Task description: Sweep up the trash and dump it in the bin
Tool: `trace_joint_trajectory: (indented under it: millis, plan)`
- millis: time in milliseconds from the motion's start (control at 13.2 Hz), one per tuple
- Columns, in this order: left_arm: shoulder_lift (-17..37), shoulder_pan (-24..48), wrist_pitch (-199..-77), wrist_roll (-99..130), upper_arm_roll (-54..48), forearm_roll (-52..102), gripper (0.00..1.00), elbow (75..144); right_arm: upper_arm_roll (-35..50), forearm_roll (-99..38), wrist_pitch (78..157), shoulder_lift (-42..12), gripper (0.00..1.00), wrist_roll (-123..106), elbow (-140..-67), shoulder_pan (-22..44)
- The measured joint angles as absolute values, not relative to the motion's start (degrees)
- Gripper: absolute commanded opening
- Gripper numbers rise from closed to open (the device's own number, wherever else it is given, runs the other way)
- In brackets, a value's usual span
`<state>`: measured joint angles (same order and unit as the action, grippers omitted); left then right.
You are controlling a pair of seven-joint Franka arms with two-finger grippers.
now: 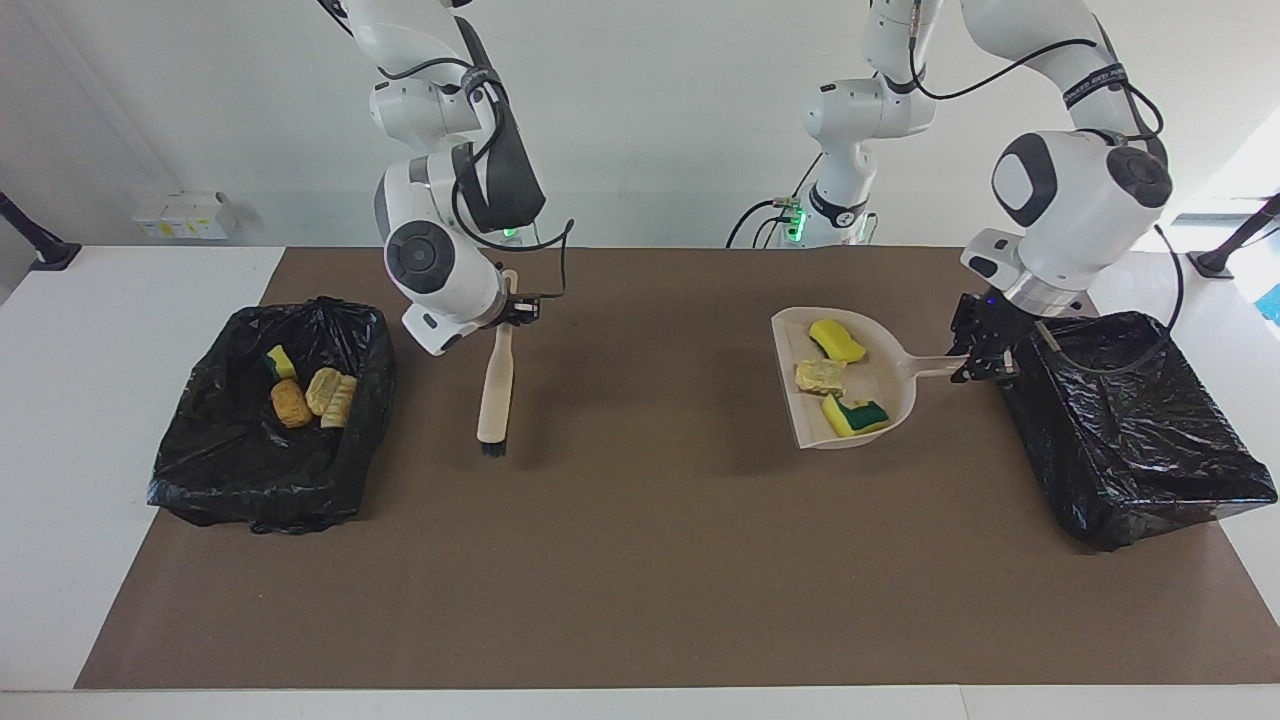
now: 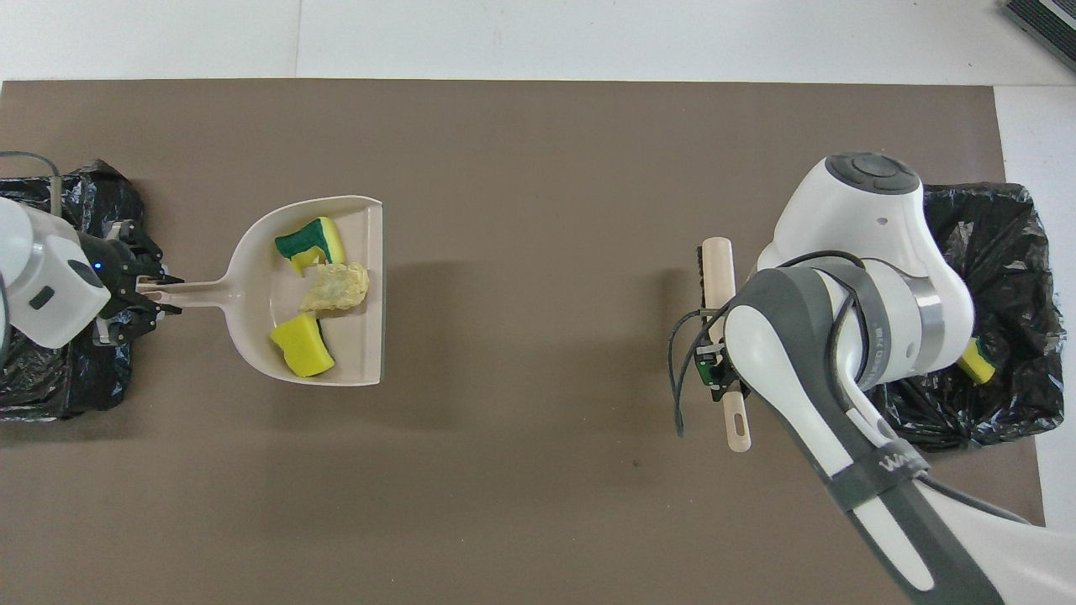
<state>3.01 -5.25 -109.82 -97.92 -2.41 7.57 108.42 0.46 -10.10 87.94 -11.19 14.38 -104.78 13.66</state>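
Note:
The robot's right gripper needs to set the beige brush down on the bare near part of the brown mat [image 2: 541,491], halfway between bins.
My left gripper [image 1: 985,350] [image 2: 143,290] is shut on the handle of a beige dustpan [image 1: 893,385] [image 2: 252,277], at the edge of the black-bagged bin [image 1: 1130,430] [image 2: 50,386] at the left arm's end. The pan holds three scraps of trash: two yellow-green sponge pieces [image 1: 837,340] [image 1: 855,415] [image 2: 309,242] [image 2: 303,349] and a tan chunk [image 1: 820,376] [image 2: 336,287]. My right gripper [image 1: 515,305] [image 2: 719,370] is shut on a beige brush [image 1: 496,385] [image 2: 719,269], bristles down near the mat.
A second black-bagged bin [image 1: 260,490] [image 2: 1009,252] at the right arm's end holds a sponge piece [image 1: 281,362] [image 2: 975,361] and tan chunks [image 1: 291,403] [image 1: 331,392]. The brown mat [image 1: 650,520] covers the table between the bins.

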Motion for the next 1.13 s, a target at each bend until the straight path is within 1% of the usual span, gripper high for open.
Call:
trace_joint_trajectory:
  millis: [76,302,454,680,832,907,983,1134]
  plan:
    - [3.4,-7.8,-108.0,-100.7,-2.4,8.4,0.0,106.9,0.9,-11.1,88.4,-10.6,0.0,16.3,-105.4,16.2]
    - [4.0,-13.1,-105.2,-105.2,-2.3,8.8,0.0,104.0,1.9,-17.3,92.8,-8.8,0.0,27.7,-105.6,29.1]
    - [4.8,-15.6,-103.3,-107.1,-2.3,8.3,0.0,100.5,2.1,-19.3,95.8,-7.9,0.0,34.0,-106.9,34.5]
    - [7.6,-20.5,-102.5,-111.4,-2.2,3.8,0.0,95.1,2.1,-20.0,103.4,-7.8,0.0,38.3,-114.7,41.0]
    - [9.6,-23.5,-102.5,-112.6,-2.1,-0.4,0.0,92.0,2.1,-20.1,107.2,-7.1,0.0,38.6,-121.1,44.2]
    - [10.3,-24.6,-102.6,-113.1,-2.1,-2.6,0.0,90.8,2.1,-20.1,108.6,-6.3,0.0,38.6,-123.7,44.6]
    - [11.0,-25.8,-103.1,-114.3,-2.1,-5.0,0.0,89.5,2.0,-20.1,109.5,-5.2,0.0,38.6,-125.7,44.6]
    - [11.9,-27.9,-106.3,-118.7,-2.1,-10.2,0.0,87.9,1.7,-20.1,109.7,-3.5,0.0,38.6,-127.4,44.5]
